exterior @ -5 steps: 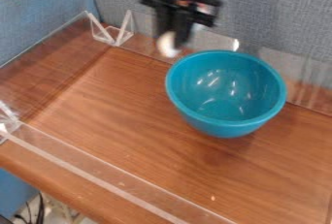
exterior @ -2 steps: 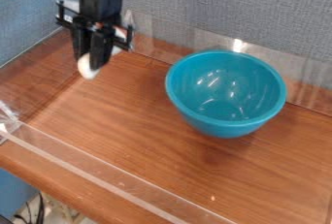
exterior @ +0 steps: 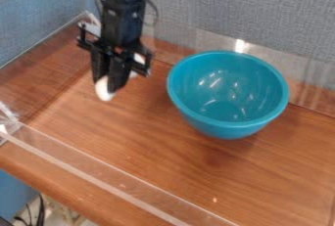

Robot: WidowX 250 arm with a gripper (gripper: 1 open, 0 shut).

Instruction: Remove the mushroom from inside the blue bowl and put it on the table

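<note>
My gripper is going to release the mushroom on the wooden table (exterior: pixel 124 123) between the blue bowl and the clear front side.
My black gripper (exterior: pixel 110 87) hangs pointing down over the table (exterior: pixel 78 132), to the left of the blue bowl (exterior: pixel 228 94). Its fingers are shut on the small cream-white mushroom (exterior: pixel 106 90), which pokes out just below the fingertips, close above the wood. The teal-blue bowl stands upright at centre right and its inside shows only glossy reflections. A clear gap separates the gripper from the bowl's left rim.
Low clear acrylic walls (exterior: pixel 78 166) border the tabletop along the front and left. A blue-grey fabric partition (exterior: pixel 262 15) rises behind. Small clear triangular brackets (exterior: pixel 116 29) stand at the back left corner.
The gripper with the mushroom swung from above the bowl's back left rim out to the left, then came down and toward the front, ending low over the wood beside the bowl.
</note>
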